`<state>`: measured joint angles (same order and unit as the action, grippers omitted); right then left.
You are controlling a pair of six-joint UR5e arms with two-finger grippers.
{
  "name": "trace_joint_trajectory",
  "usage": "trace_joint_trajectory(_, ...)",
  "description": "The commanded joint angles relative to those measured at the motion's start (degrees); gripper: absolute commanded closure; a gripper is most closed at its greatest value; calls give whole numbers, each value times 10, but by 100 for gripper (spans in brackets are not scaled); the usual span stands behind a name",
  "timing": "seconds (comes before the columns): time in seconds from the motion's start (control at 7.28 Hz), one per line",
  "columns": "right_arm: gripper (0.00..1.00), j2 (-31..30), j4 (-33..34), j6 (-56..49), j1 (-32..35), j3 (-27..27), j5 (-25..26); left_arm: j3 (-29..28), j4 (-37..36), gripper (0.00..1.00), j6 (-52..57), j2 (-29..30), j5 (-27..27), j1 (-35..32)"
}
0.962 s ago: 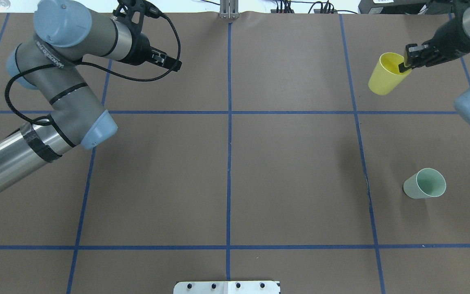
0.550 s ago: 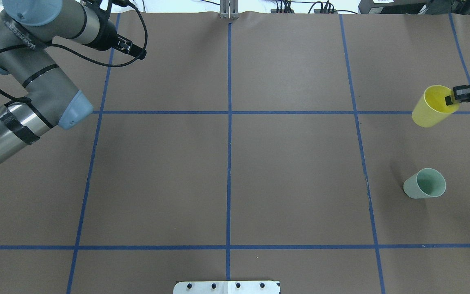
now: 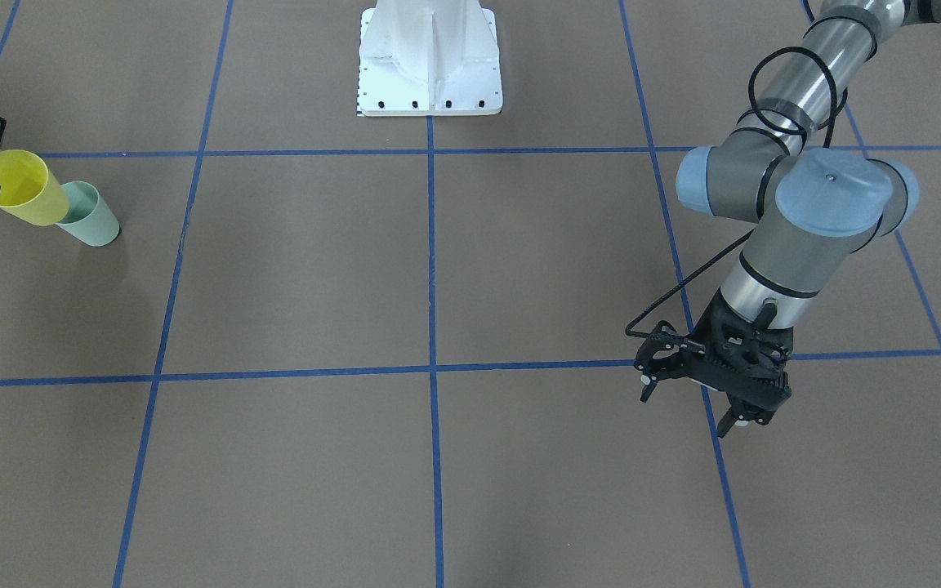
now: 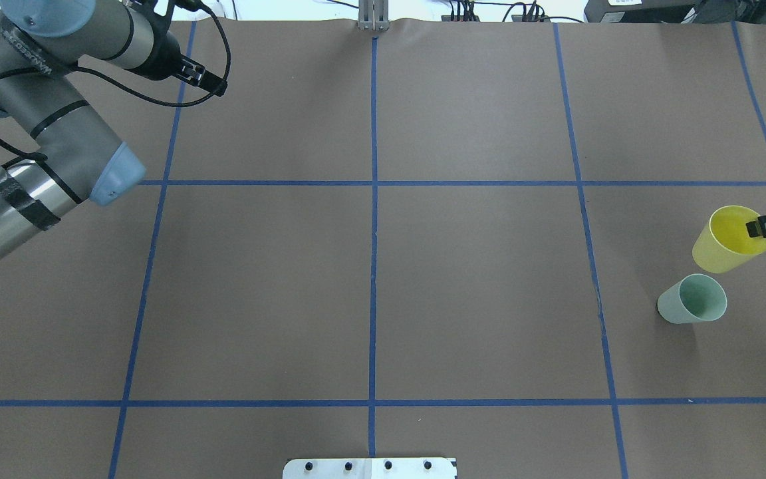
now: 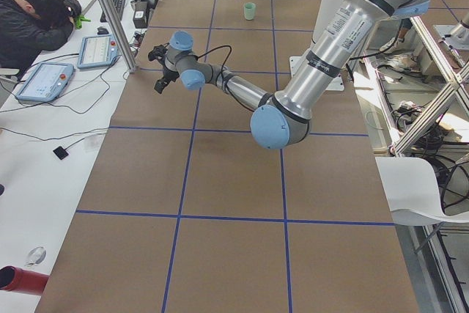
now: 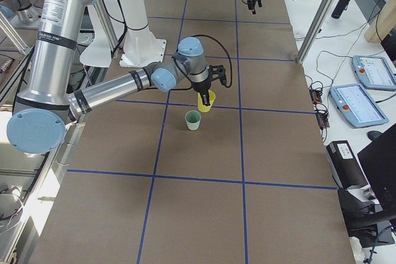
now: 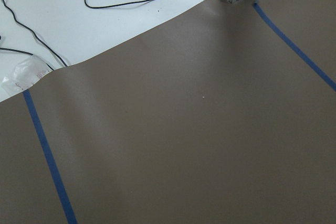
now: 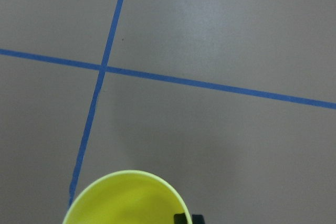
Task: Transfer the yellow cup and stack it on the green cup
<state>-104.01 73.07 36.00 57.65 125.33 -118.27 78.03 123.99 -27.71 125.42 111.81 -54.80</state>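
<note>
Next, the right gripper releases the yellow cup nested upright inside the opening of the green cup (image 3: 75,205).
The yellow cup (image 4: 727,241) hangs tilted above the table. My right gripper (image 4: 757,228) is shut on its rim, one finger inside and one outside. The cup sits just beyond and slightly right of the green cup (image 4: 692,299), which stands upright and open on the table. In the front-facing view the yellow cup (image 3: 21,189) overlaps the green cup (image 3: 91,216). The right wrist view shows the yellow rim (image 8: 126,198) and no green cup. My left gripper (image 4: 215,81) is open and empty at the far left, also seen in the front-facing view (image 3: 683,408).
Brown paper with a blue tape grid (image 4: 373,183) covers the table. The white robot base plate (image 3: 430,57) is at the near edge. An aluminium post (image 4: 373,16) stands at the far edge. An operator (image 5: 37,16) sits by tablets beside the table.
My right gripper has carried the yellow cup from the far right toward the robot, to just beyond the green cup. My left arm has drawn back to the far left.
</note>
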Motion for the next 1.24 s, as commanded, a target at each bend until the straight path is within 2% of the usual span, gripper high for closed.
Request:
trace_joint_trajectory(0.0,100,4,0,1,-23,-8,2,-4,2,0,0,0,0,-1)
trace_joint_trajectory(0.41,100,3,0,0,-24,-33,-4,-4,2,0,0,0,0,-1)
trace_joint_trajectory(1.1,100,-1,1,0,-32,-38,-16,-5,3,0,0,1,0,-2)
